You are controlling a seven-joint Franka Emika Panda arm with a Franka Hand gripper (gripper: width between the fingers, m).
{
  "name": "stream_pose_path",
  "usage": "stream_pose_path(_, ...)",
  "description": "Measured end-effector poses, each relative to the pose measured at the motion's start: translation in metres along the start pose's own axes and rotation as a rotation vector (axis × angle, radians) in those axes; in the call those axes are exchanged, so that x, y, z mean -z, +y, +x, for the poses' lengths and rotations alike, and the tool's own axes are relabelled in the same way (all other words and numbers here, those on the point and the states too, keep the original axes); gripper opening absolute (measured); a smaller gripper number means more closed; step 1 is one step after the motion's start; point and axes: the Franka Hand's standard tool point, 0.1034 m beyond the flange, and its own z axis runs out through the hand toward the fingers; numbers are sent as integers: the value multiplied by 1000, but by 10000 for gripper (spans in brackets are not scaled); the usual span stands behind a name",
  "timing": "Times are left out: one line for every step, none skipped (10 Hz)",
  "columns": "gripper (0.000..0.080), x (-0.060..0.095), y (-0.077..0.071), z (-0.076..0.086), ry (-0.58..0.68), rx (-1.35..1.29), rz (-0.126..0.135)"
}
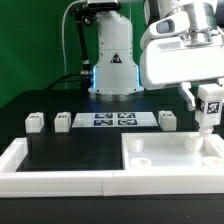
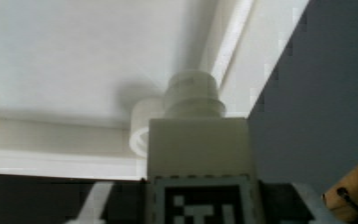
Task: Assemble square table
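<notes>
Next, my gripper lets go of the white tagged leg upright in the slab's corner hole (image 1: 212, 158) (image 2: 151, 122) just beneath it.
The square table slab (image 1: 165, 152) lies flat at the front of the exterior view's right, with corner holes showing. My gripper (image 1: 207, 100) is shut on a white tagged leg (image 1: 206, 118) and holds it upright over the slab's far corner on the exterior view's right. In the wrist view the leg (image 2: 197, 140) has its tag towards the camera. Its narrow screw end (image 2: 190, 88) points at the slab (image 2: 87, 50) close to the slab's edge. I cannot tell whether the end touches the slab. Three more leg blocks (image 1: 34, 121) (image 1: 63, 120) (image 1: 167, 119) stand in a row on the black table.
The marker board (image 1: 112, 119) lies in front of the robot base (image 1: 112, 70), between the leg blocks. A long white rim (image 1: 40, 165) borders the black work surface at the front of the exterior view's left. Black table (image 2: 327, 90) shows beside the slab's edge.
</notes>
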Motion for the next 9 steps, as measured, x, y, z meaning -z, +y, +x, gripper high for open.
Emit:
stream_pose_path(290, -4, 4, 14, 7, -4, 1)
stream_pose_path(290, -7, 7, 25, 8, -7, 4)
stream_pose_path(290, -10, 8, 34, 14, -11, 5)
stream_pose_path(290, -18, 11, 41, 22, -10, 6)
stream_pose_path(290, -29, 14, 42, 22, -4, 4)
stream_pose_path(290, -35, 14, 38, 21, -6, 4)
stream_pose_path(290, -39, 14, 34, 20, -7, 3)
stream_pose_path(290, -41, 15, 33, 17, -8, 3)
stream_pose_path(290, -42, 15, 31, 15, -8, 3)
